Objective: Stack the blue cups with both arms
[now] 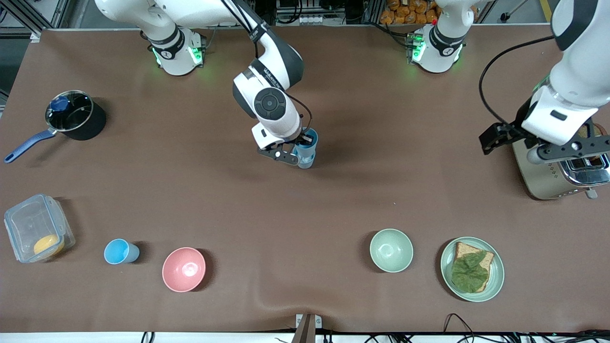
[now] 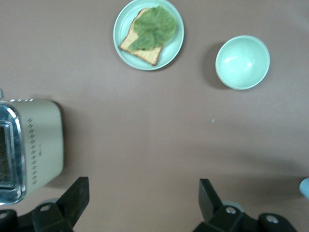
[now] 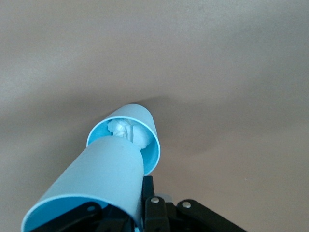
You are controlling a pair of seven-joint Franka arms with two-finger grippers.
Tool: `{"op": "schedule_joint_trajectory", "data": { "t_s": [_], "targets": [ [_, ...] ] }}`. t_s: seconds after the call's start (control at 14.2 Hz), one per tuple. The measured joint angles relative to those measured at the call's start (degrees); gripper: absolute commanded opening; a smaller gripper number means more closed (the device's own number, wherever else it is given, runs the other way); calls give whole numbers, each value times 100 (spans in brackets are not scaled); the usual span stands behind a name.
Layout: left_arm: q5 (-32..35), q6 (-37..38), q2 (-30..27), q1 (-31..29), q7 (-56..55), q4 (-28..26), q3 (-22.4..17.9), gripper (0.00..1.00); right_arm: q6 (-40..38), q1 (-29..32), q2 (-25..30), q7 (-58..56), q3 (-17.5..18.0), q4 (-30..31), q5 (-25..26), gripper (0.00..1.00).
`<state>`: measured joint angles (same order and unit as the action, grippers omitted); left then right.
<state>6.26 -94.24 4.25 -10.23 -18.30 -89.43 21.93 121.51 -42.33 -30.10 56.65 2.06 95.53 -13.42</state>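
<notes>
My right gripper is going to set the light-blue cup down inside the blue cup (image 1: pixel 307 152) (image 3: pixel 129 141), which is standing directly beneath it.
My right gripper (image 1: pixel 301 150) is shut on the rim of a light-blue cup (image 1: pixel 308 142) over the middle of the table. In the right wrist view this held cup (image 3: pixel 96 176) is tilted in the gripper (image 3: pixel 140 195). Its base is at the mouth of a second blue cup (image 3: pixel 147 126) that stands on the table (image 1: pixel 306 163) with something white and crumpled (image 3: pixel 126 130) inside. A third blue cup (image 1: pixel 121 251) stands near the front camera, beside the pink bowl (image 1: pixel 184 269). My left gripper (image 1: pixel 500 136) waits open and empty (image 2: pixel 142 203) beside the toaster.
A toaster (image 1: pixel 557 171) stands at the left arm's end. A pale green bowl (image 1: pixel 391 250) and a plate with bread and lettuce (image 1: pixel 472 269) lie near the front camera. A black pot (image 1: pixel 76 116) and a clear box (image 1: pixel 37 227) are at the right arm's end.
</notes>
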Motion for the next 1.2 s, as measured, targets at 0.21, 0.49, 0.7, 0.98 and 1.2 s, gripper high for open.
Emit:
{"op": "schedule_joint_trajectory", "data": {
  "t_s": [0.21,0.49,0.7,0.98,1.2],
  "targets": [
    [-301,165,-59,463,338,-15,-797,100,36,-2,-68,0,-1,-1,20,0],
    [-345,336,-222,601,377,-108,-943,100,37,-2,-103,0,-3,-2,101,0],
    [-346,353,-355,965,377,-234,-1350,100,38,-2,-171,0,-3,-4,112,15],
    [-346,353,-357,1015,377,-258,-1456,100,45,-2,-195,0,-7,-25,151,100],
    [-346,353,-357,1017,377,-258,-1456,100,35,-1,-194,0,-32,-108,163,100]
  ]
}}
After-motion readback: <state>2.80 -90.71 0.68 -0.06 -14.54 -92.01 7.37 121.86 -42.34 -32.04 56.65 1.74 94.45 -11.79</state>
